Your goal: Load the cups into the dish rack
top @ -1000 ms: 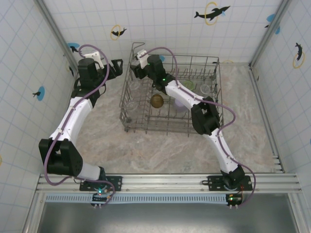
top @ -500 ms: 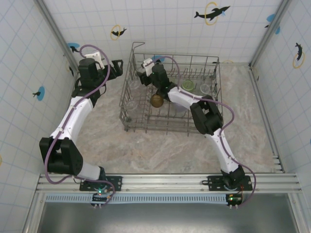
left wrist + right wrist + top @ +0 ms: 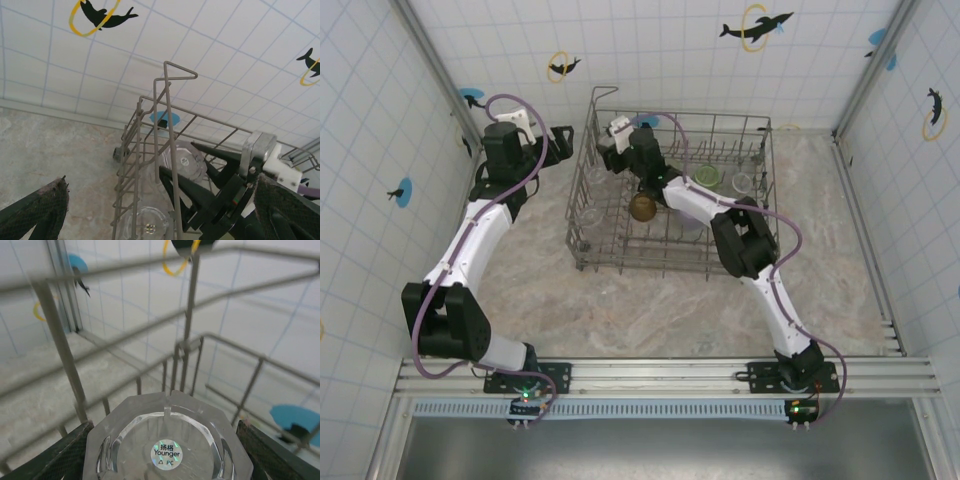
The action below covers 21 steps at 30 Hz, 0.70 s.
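My right gripper is holding the clear cup. Next, I let go of it with that gripper in the dish rack's back corner (image 3: 599,152) (image 3: 167,442), beside the tall handle.
The grey wire dish rack (image 3: 582,240) stands mid-table. My right gripper (image 3: 170,450) reaches into its back left corner (image 3: 612,160), shut on a clear cup (image 3: 165,440) whose base with a round sticker faces the camera. In the left wrist view the black right fingers (image 3: 205,197) flank that clear cup (image 3: 186,161) just inside the rack wall (image 3: 159,125). A second clear cup (image 3: 147,227) sits lower in the rack. Amber (image 3: 642,207), green (image 3: 706,176), lilac (image 3: 690,218) and clear (image 3: 743,183) cups stand in the rack. My left gripper (image 3: 563,135) hangs open outside the rack's left side, holding nothing.
Tiled walls (image 3: 650,50) close in the back and both sides. The rack's tall corner handle (image 3: 180,72) rises between the two grippers. Bare marble tabletop (image 3: 650,310) lies in front of the rack and to its left (image 3: 55,145).
My right gripper has sunk lower into the rack's back left corner with the clear cup still in it. The left arm has stayed put.
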Each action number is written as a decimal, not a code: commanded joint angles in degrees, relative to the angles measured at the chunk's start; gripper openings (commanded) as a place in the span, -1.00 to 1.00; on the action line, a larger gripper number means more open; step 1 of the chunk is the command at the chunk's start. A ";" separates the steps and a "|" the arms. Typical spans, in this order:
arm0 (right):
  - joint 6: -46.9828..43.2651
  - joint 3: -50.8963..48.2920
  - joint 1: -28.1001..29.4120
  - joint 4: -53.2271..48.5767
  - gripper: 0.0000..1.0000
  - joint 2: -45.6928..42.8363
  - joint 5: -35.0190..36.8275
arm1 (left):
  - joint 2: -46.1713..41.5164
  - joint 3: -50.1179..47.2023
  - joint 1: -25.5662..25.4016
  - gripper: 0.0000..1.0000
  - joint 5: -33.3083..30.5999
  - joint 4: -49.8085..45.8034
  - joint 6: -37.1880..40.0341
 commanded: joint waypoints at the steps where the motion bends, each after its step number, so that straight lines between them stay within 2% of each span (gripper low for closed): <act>1: 0.69 5.92 1.18 1.17 -0.21 2.56 -1.25 | 0.31 -0.43 0.25 0.95 -0.36 0.53 0.96; 6: 1.70 5.25 1.47 0.33 -0.21 3.48 -0.90 | 0.59 -0.51 0.17 0.95 -0.59 -0.12 1.36; 17: 3.26 -4.32 1.69 3.87 -0.21 0.28 -0.60 | 0.44 -0.86 0.24 0.95 -0.92 -0.13 1.58; 21: 3.74 -5.47 1.64 3.41 -0.07 -0.26 -0.52 | 0.48 -1.12 0.23 0.95 -1.14 0.09 1.56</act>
